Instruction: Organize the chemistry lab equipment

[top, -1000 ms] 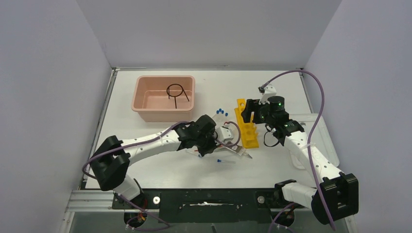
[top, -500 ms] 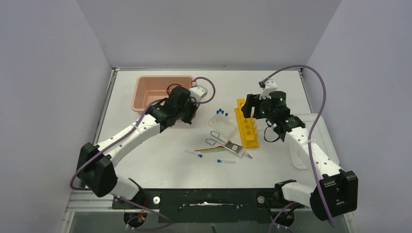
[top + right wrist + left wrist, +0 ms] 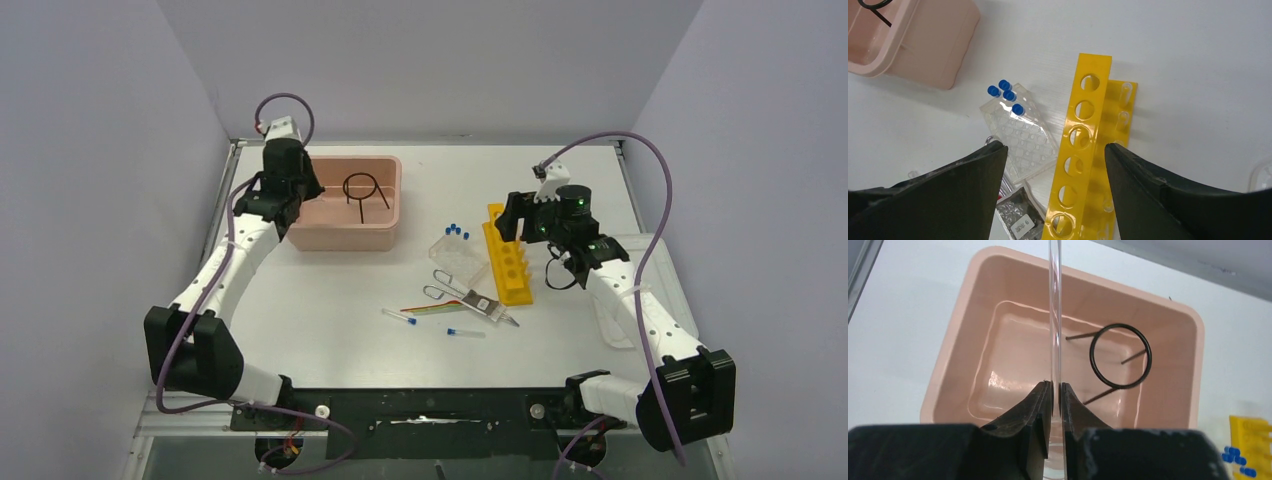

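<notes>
The thin clear rod, now held out over the pink tub, will be let go by my left gripper on the pink tub's open bottom beside the black wire ring (image 3: 328, 208) (image 3: 1032, 365).
My left gripper (image 3: 1055, 385) is shut on a thin clear rod (image 3: 1054, 315) that sticks straight out past the fingertips over the pink tub (image 3: 955, 355). A black wire ring (image 3: 1120, 356) with three legs lies inside the tub. From above, the left gripper (image 3: 280, 200) hangs at the tub's left rim. My right gripper (image 3: 1055, 150) is open above the yellow holed rack (image 3: 1083, 145), holding nothing. Left of it lies the clear tube rack (image 3: 1020, 130) with blue-capped tubes (image 3: 1005, 92).
Metal tongs (image 3: 450, 290) and thin coloured sticks (image 3: 435, 309) lie mid-table. Two loose blue-capped tubes (image 3: 400, 317) rest nearer the front. A white lid (image 3: 650, 290) sits at the right edge, partly under the right arm. Walls close in on three sides.
My left arm has swung from the table's middle to the far left, over the pink tub's left side. The right arm has barely moved.
</notes>
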You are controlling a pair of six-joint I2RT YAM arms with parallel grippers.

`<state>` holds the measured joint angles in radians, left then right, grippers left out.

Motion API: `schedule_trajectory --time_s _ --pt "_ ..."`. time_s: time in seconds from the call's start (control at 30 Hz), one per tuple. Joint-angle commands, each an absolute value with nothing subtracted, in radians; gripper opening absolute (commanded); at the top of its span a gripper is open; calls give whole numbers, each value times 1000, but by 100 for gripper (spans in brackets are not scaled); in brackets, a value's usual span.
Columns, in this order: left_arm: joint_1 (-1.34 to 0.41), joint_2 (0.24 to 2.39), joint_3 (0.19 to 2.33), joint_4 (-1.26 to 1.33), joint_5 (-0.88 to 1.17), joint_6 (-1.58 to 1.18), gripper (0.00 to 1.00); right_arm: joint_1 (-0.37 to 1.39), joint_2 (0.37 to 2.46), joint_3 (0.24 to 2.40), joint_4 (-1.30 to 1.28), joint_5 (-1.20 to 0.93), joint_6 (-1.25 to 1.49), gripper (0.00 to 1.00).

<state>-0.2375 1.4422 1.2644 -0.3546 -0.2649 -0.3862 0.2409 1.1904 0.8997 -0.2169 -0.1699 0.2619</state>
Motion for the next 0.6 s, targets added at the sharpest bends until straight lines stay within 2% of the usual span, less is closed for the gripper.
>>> schedule_trajectory --time_s 0.0,0.57 --pt "-171 1458 1228 -207 -242 -493 3 228 1164 921 -161 -186 251 73" --pt "-150 1613 1095 74 -204 -642 2 206 1153 908 -164 -189 246 73"
